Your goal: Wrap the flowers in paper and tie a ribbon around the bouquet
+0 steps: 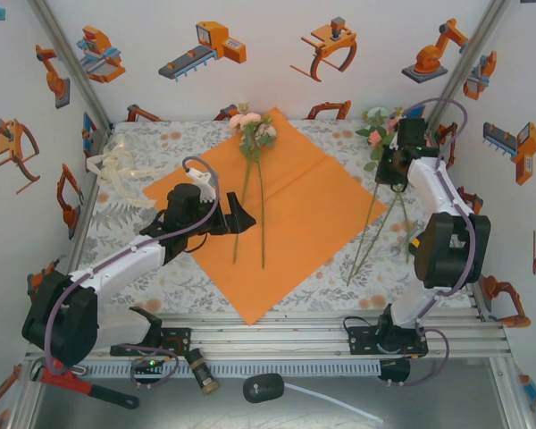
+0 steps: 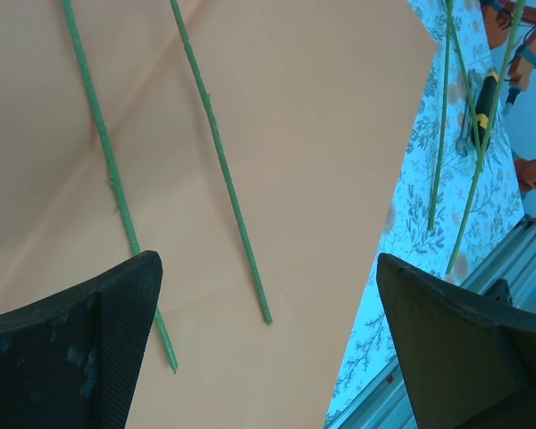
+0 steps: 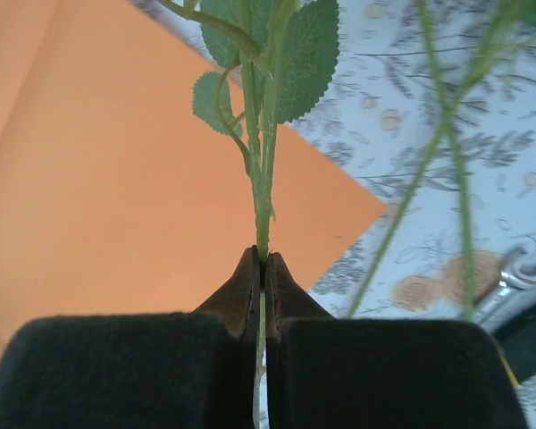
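Note:
Next, my right gripper lets go of the flower stem on the orange paper (image 1: 272,183), next to the flowers lying there.
The orange paper (image 1: 290,210) lies flat mid-table. Two flowers (image 1: 253,127) rest on it, pink and cream heads at its far corner, thin stems (image 2: 219,170) running toward me. My left gripper (image 1: 239,219) hovers open just left of those stems, its fingers (image 2: 116,313) wide apart over the paper (image 2: 295,134) with nothing between them. My right gripper (image 1: 389,168) is shut on a flower stem (image 3: 263,223) below its leaves (image 3: 299,54), the pink and mint heads (image 1: 380,132) beyond it. More stems (image 1: 375,234) lie on the cloth right of the paper. The cream ribbon (image 1: 116,170) sits crumpled at far left.
A floral tablecloth (image 1: 161,277) covers the table, and printed walls close in on both sides and the back. An aluminium rail (image 1: 277,335) runs along the near edge. A red-handled tool (image 1: 71,382) and a black plug (image 1: 263,387) lie below it.

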You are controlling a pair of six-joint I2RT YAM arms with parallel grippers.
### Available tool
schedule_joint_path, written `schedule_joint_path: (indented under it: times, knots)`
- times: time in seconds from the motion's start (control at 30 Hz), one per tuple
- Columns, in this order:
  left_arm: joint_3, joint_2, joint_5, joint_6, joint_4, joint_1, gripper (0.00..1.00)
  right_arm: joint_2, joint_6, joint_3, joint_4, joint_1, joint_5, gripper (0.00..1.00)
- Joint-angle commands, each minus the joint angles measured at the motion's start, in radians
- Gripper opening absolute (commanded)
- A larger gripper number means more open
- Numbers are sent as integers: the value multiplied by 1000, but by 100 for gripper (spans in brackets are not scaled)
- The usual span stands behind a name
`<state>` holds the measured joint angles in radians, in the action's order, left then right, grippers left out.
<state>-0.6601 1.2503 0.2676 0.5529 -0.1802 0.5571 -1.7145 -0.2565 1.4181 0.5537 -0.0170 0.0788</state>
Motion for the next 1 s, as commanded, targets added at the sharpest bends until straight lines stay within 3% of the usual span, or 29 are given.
schedule_joint_path:
  times: [0.0, 0.33, 0.6, 0.97]
  knots:
    - [-35, 4, -6, -6, -14, 7, 97, 19, -39, 83, -7, 75, 32, 0]
    - [-26, -6, -17, -14, -12, 10, 97, -115, -160, 239, -52, 302, 110, 0]
    - [-21, -55, -50, -40, 25, 12, 97, -387, -175, 500, -23, 418, 154, 0]
    - [-12, -95, -85, -36, 49, 16, 97, -880, -232, 1160, 95, 427, 184, 0]
